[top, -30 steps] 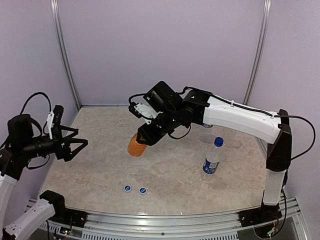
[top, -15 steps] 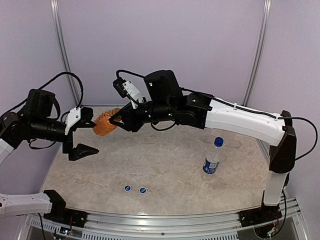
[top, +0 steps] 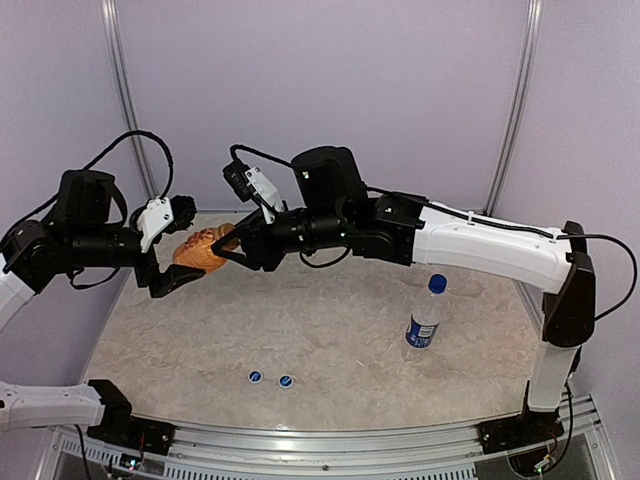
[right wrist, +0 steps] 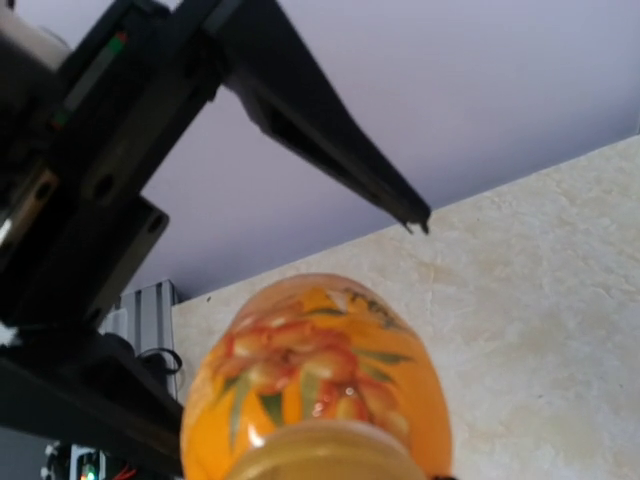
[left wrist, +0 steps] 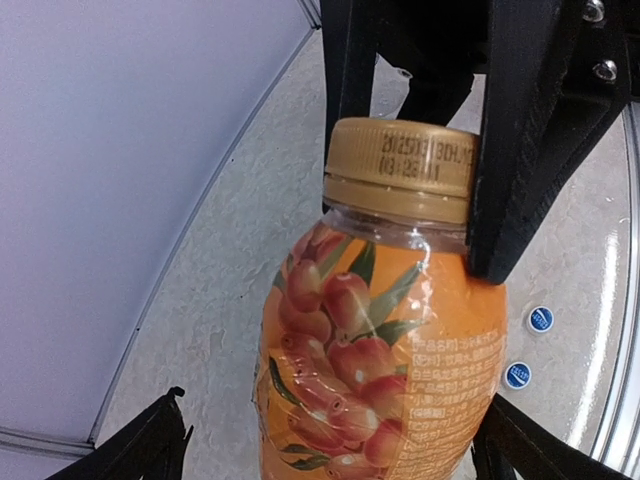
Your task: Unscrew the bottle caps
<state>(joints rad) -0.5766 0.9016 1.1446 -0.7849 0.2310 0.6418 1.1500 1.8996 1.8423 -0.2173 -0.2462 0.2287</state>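
Observation:
I have my left gripper open around the orange juice bottle's body, so it should clamp the body before my right gripper opens and retakes the golden-brown cap (left wrist: 402, 160).
My right gripper (top: 228, 243) is shut on the golden-brown cap (left wrist: 400, 165) of the short orange juice bottle (top: 200, 248) and holds it tilted above the table's back left. Its black fingers (left wrist: 510, 150) flank the cap in the left wrist view. My left gripper (top: 185, 250) is open, its fingertips (left wrist: 150, 450) astride the bottle's body (left wrist: 380, 350) with a gap on one side. The right wrist view shows the bottle (right wrist: 320, 360) from the cap end. Two blue caps (top: 255, 377) (top: 286, 381) lie loose on the table. A clear blue-labelled bottle (top: 425, 315) stands capped at the right.
The marbled table (top: 330, 330) has pale walls behind and at both sides, and a metal rail along the near edge (top: 330, 440). The two loose blue caps also show in the left wrist view (left wrist: 540, 319).
The right gripper carried the orange bottle higher and left. The left gripper swung in and now straddles the bottle's body.

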